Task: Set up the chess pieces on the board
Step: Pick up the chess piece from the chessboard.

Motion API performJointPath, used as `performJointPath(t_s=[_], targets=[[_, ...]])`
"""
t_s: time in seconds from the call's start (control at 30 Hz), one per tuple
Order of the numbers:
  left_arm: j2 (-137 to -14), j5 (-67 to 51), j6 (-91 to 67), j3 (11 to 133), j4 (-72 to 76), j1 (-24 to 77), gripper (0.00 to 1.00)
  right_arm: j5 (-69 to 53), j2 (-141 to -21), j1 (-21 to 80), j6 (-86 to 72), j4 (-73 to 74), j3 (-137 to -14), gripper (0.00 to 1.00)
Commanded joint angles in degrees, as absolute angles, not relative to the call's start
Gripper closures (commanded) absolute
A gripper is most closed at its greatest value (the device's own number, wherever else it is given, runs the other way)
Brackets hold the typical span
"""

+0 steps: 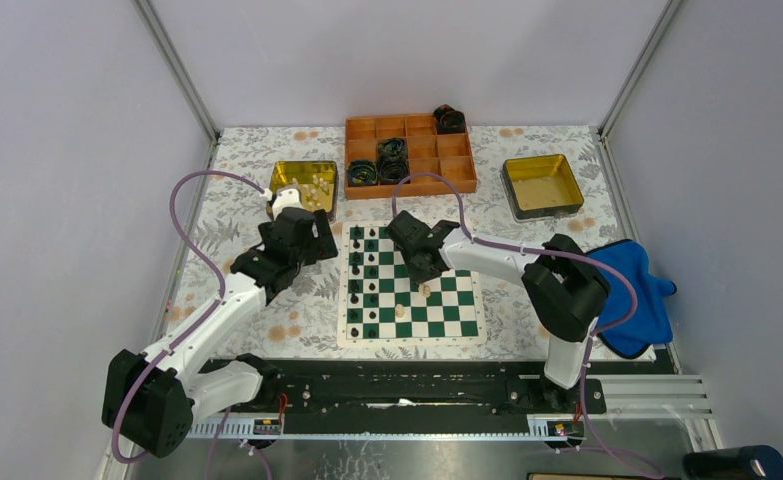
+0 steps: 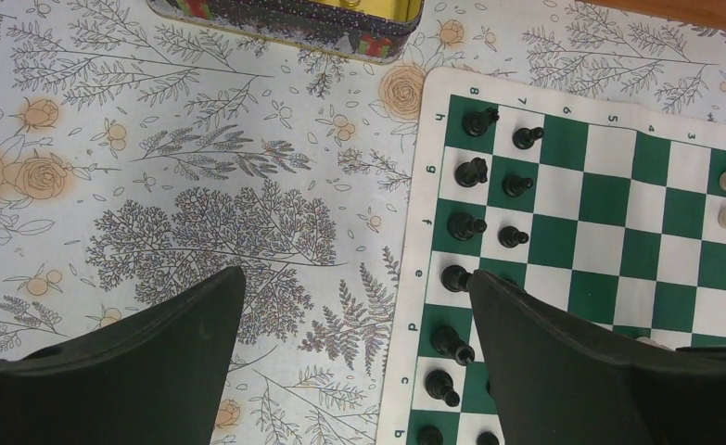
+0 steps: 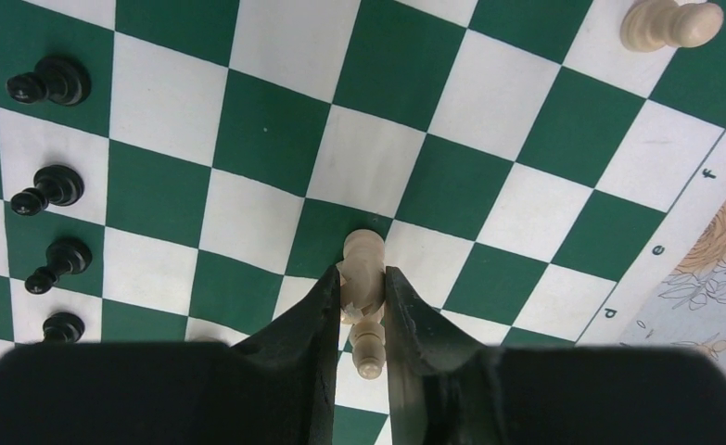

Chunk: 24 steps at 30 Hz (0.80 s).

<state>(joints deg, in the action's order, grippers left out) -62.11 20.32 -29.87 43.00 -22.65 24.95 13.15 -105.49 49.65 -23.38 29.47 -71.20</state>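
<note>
The robot's right gripper needs to release the cream-white piece on the green edge square (image 1: 460, 242) (image 3: 705, 85) next to the board's corner nearest the empty tin.
The green-and-white board (image 1: 412, 340) lies in the middle of the table. Black chess pieces (image 1: 369, 270) fill its two left columns, also seen from the left wrist (image 2: 470, 171). My right gripper (image 3: 362, 278) is over the board's middle, its fingers pressed on both sides of an upright cream-white piece (image 3: 365, 248). From above, that right gripper (image 1: 425, 283) hides most of the piece. Another cream piece (image 1: 402, 312) stands nearer the front. My left gripper (image 2: 354, 283) hangs open and empty over the cloth at the board's left edge (image 1: 322, 245).
A yellow-lined tin (image 1: 304, 172) with cream pieces sits behind the left gripper, its wall showing in the left wrist view (image 2: 294, 19). An orange compartment tray (image 1: 467, 165) holds black rolls at the back. A second tin (image 1: 542, 185) and a blue cloth (image 1: 632, 295) are on the right.
</note>
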Motion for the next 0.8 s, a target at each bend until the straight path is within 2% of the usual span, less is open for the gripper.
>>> performJointPath(t_s=[0.0, 0.43, 0.77], targets=[[-61.56, 19.82, -29.44, 42.54, -19.79, 24.43, 0.01, 16.52, -104.77, 50.25, -23.01, 30.74, -74.74, 0.84], [-61.88, 19.91, -30.05, 42.50, -19.47, 24.43, 0.01, 19.84, -105.03, 49.44, -21.02, 33.67, -81.44, 0.84], [-61.87, 20.35, -30.32, 42.41, -19.43, 24.43, 0.01, 19.79, -101.69, 40.57, -18.83, 35.67, -82.28, 0.83]])
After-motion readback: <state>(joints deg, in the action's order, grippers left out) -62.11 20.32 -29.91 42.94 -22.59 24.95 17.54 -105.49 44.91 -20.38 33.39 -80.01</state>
